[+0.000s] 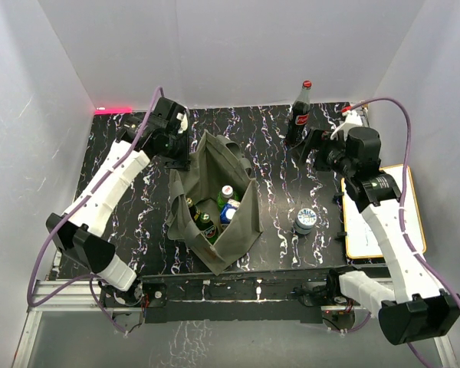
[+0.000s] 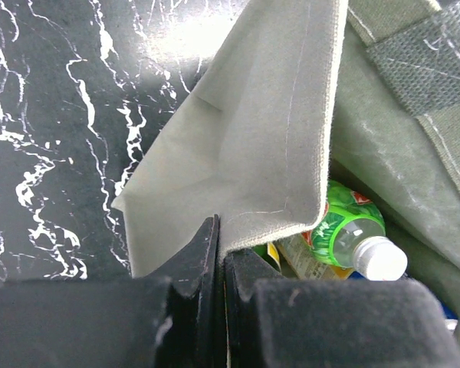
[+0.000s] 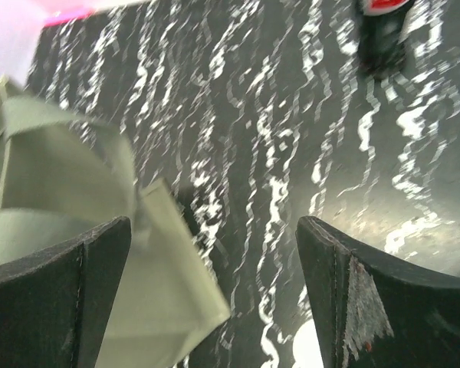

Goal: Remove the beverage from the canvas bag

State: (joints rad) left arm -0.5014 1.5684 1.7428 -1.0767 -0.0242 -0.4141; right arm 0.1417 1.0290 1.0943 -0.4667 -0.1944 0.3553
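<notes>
The green bottle beside the blue bottle is next, and my right gripper should reach into the canvas bag and close on the white cap (image 1: 227,191) of that green bottle.
The olive-grey canvas bag (image 1: 241,222) stands open in the middle of the table. Beverages lie inside it: a green bottle with a white cap (image 1: 226,192) (image 2: 354,234), a blue bottle (image 1: 230,211) and dark bottles (image 1: 207,224). My left gripper (image 1: 178,159) (image 2: 221,239) is shut on the canvas bag's (image 2: 245,153) far left rim and holds that side up. My right gripper (image 1: 313,150) (image 3: 213,230) stands open over bare table right of the bag (image 3: 54,192), with nothing between its fingers. A dark cola bottle with a red cap (image 1: 300,113) (image 3: 383,27) stands just behind it.
A short white-and-blue container (image 1: 305,221) stands on the table right of the bag. A white board with an orange rim (image 1: 411,201) lies at the right edge. White walls close in the black marbled table (image 1: 276,176) on three sides.
</notes>
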